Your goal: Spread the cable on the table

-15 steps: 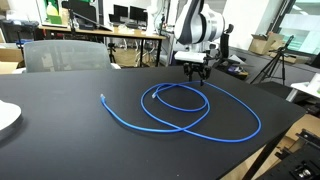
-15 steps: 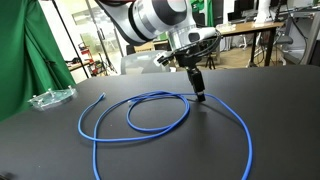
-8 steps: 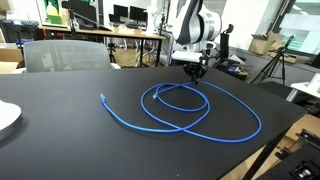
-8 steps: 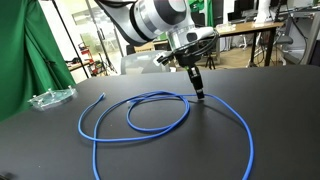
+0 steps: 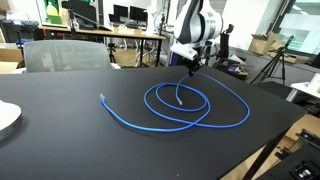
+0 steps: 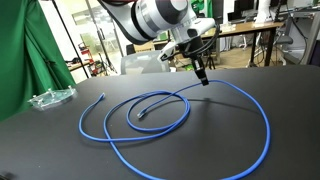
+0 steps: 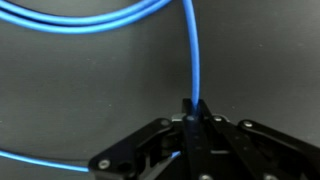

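The robot's gripper will release the blue cable near the black table's far edge [image 5: 238,79], out past the loops.
The blue cable [image 5: 112,107] lies in overlapping loops on the black table [image 5: 60,130]. One free end [image 5: 103,97] points toward the table's middle. My gripper [image 5: 190,66] hangs just above the far side of the loops, shut on a stretch of cable that it holds raised off the top. In an exterior view the gripper [image 6: 200,75] pinches the cable [image 6: 83,120] away from where the loops meet. The wrist view shows the cable [image 7: 192,50] running straight out from between the closed fingertips of the gripper [image 7: 192,105].
A white plate [image 5: 5,118] sits at the table's edge and a clear plastic item [image 6: 50,97] lies near a corner. A grey chair [image 5: 65,55] and desks with monitors stand behind. A green curtain [image 6: 20,50] hangs at one side. The table's black edge [image 5: 270,150] is near.
The jaws have shut on the cable and risen a little with it. The loops have shifted a little, and the inner strand now trails loose inside the loop.
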Robot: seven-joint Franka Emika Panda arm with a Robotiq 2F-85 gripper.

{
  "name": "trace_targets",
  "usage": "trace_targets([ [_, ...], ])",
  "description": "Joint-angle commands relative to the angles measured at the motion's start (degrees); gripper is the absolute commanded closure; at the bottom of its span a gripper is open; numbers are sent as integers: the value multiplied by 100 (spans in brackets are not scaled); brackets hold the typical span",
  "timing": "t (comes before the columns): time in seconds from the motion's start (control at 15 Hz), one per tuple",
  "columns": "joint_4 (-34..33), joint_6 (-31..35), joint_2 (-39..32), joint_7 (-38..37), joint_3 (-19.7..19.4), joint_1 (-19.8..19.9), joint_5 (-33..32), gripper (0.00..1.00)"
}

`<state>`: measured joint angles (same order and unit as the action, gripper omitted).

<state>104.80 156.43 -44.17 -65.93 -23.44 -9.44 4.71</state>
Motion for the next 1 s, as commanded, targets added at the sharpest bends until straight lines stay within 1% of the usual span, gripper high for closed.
trace_targets([
  [0.0, 127, 491, 258, -559, 29, 97, 254, 98],
  [0.2, 77, 558, 341, -849, -22, 254, 562, 98],
  [0.33, 66, 534, 417, -976, -17, 471, 748, 98],
  [0.73, 9, 490, 490, -1309, -8, 1288, 1218, 98],
  [0.93, -110, 475, 411, -1721, -71, 1489, 1401, 98],
])
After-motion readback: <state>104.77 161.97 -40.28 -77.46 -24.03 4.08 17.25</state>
